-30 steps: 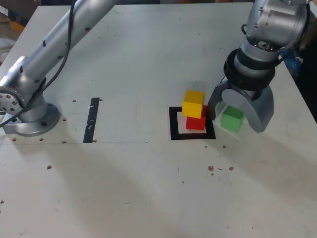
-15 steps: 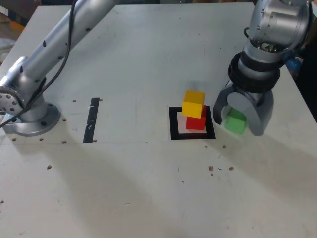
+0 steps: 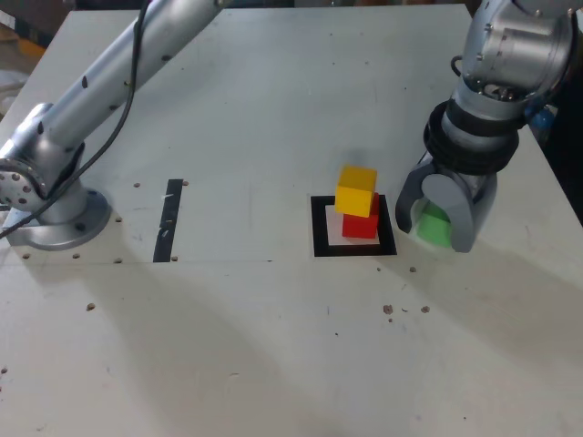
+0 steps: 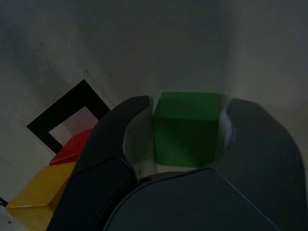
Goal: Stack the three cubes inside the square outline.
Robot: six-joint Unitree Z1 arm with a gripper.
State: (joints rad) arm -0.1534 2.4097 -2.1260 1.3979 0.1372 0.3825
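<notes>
Next, my gripper lets go of the green cube on top of the yellow cube [image 3: 358, 173] [image 4: 31, 217], making the green cube the highest in the stack.
The green cube [image 3: 432, 228] rests on the table just to the exterior view's right of the square outline [image 3: 319, 228]. My gripper [image 3: 432, 234] reaches down over it with a jaw pressed against each side of the cube. The wrist view shows the green cube [image 4: 185, 127] filling the gap of the gripper [image 4: 187, 103]. Inside the outline, the yellow cube [image 3: 356, 190] sits on the red cube [image 3: 361, 226], slightly offset. In the wrist view the outline [image 4: 62, 113], red cube [image 4: 72, 147] and yellow cube [image 4: 38, 195] lie beside one jaw.
A straight black tape strip [image 3: 168, 220] lies on the exterior view's left half of the table. The arm's base [image 3: 50, 218] is bolted at the far left. Small dark specks [image 3: 401, 309] dot the tabletop in front of the outline.
The jaws have drawn in from wide apart around the green cube to tight against its sides. The cube has been nudged slightly to the right and toward the front, and the stack stays where it was.
</notes>
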